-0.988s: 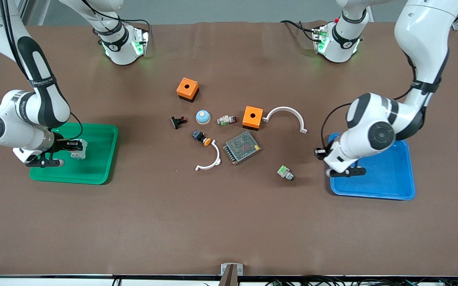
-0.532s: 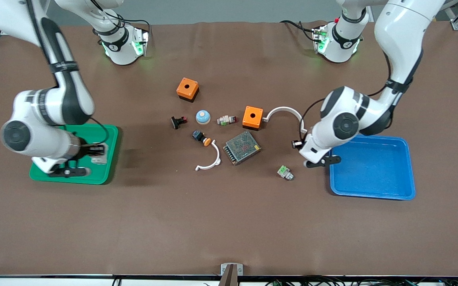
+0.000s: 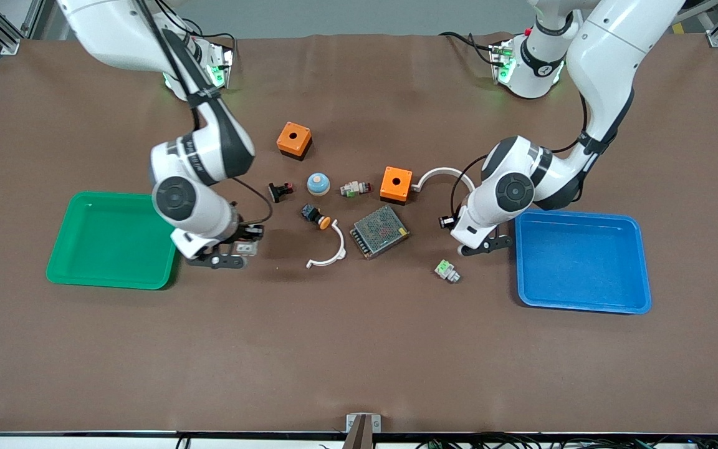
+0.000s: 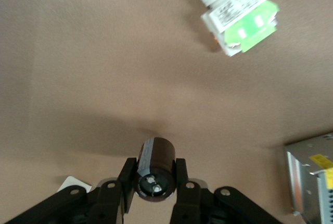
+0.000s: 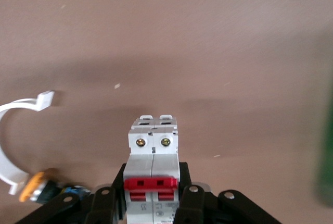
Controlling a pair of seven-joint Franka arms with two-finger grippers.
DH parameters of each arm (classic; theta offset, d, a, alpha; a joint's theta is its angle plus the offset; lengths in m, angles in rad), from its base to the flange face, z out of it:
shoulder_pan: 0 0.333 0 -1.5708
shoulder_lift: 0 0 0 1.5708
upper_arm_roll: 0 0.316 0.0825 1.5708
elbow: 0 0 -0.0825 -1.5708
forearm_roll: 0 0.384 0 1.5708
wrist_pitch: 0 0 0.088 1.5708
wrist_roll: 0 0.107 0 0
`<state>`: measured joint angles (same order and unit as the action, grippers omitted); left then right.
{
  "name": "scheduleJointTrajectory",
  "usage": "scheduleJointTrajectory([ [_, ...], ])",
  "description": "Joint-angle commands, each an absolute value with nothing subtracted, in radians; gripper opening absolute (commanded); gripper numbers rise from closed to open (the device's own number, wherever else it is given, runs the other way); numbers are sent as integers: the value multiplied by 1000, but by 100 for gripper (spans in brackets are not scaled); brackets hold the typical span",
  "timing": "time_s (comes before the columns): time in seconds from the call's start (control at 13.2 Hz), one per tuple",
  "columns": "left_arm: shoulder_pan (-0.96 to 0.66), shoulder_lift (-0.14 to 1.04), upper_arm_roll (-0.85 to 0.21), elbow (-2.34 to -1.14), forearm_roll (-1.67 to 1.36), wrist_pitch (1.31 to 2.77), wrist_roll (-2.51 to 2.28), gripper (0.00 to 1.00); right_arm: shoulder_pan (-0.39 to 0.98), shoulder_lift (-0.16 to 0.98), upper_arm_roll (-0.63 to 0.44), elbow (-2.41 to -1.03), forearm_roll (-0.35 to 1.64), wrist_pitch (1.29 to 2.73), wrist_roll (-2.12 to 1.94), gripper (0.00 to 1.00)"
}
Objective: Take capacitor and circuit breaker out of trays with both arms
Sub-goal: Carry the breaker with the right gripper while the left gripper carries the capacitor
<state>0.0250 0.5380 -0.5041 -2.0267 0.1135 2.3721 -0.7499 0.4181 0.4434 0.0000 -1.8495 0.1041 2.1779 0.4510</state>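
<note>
My right gripper will put the breaker down on the table [image 3: 298, 251] [image 5: 79, 152] beside the open side of the small white arc, near the orange-capped button.
The breaker [image 5: 152, 169], a white-grey block with a red lever, is clamped between my right gripper's [image 5: 152, 195] fingers. In the front view this right gripper [image 3: 240, 245] holds the breaker [image 3: 247, 248] over bare table between the green tray [image 3: 110, 243] and the small white arc [image 3: 329, 251]. My left gripper [image 4: 155, 182] is shut on the capacitor [image 4: 156, 166], a stubby black cylinder with two pale dots on its end. In the front view the left gripper [image 3: 451, 222] holds it [image 3: 444, 221] over bare table between the mesh-covered box [image 3: 379, 231] and the blue tray [image 3: 583, 265].
Two orange boxes [image 3: 293, 138] [image 3: 396, 183], a blue-domed button [image 3: 318, 183], a black-and-red clip [image 3: 280, 191], an orange-capped button [image 3: 316, 216], a large white arc [image 3: 446, 178] and white-and-green connectors [image 3: 355, 188] [image 3: 446, 270] lie mid-table. Both trays hold nothing.
Both arms have moved from their trays toward the table's middle, each with its part held. The right gripper left the green tray; the left gripper left the blue tray's edge.
</note>
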Motion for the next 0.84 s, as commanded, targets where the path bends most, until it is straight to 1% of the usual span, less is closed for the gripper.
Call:
scheduleJointTrajectory([
  [0.0, 25, 551, -506, -2033, 104, 2396, -759, 5, 472, 481, -11, -1819, 144, 2198, 532, 17],
  [0.08, 25, 560, -505, -2025, 106, 2398, -759, 11, 482, 497, -11, -1807, 147, 2209, 549, 17],
  [0.15, 25, 564, -505, -2017, 106, 2398, -756, 45, 485, 515, -11, -1790, 149, 2210, 567, 17],
  [0.23, 25, 572, -505, -2002, 107, 2398, -756, 91, 494, 537, -11, -1763, 149, 2210, 589, 17],
  [0.3, 25, 569, -505, -1991, 107, 2395, -755, 100, 505, 560, -11, -1740, 149, 2210, 618, 17],
  [0.46, 37, 554, -505, -1956, 107, 2370, -756, 100, 526, 595, -11, -1704, 149, 2210, 679, 17],
  [0.53, 44, 520, -503, -1928, 107, 2320, -756, 100, 532, 604, -11, -1692, 149, 2209, 686, 17],
  [0.76, 80, 493, -500, -1754, 107, 2130, -753, 100, 538, 623, -11, -1677, 155, 2209, 686, 17],
])
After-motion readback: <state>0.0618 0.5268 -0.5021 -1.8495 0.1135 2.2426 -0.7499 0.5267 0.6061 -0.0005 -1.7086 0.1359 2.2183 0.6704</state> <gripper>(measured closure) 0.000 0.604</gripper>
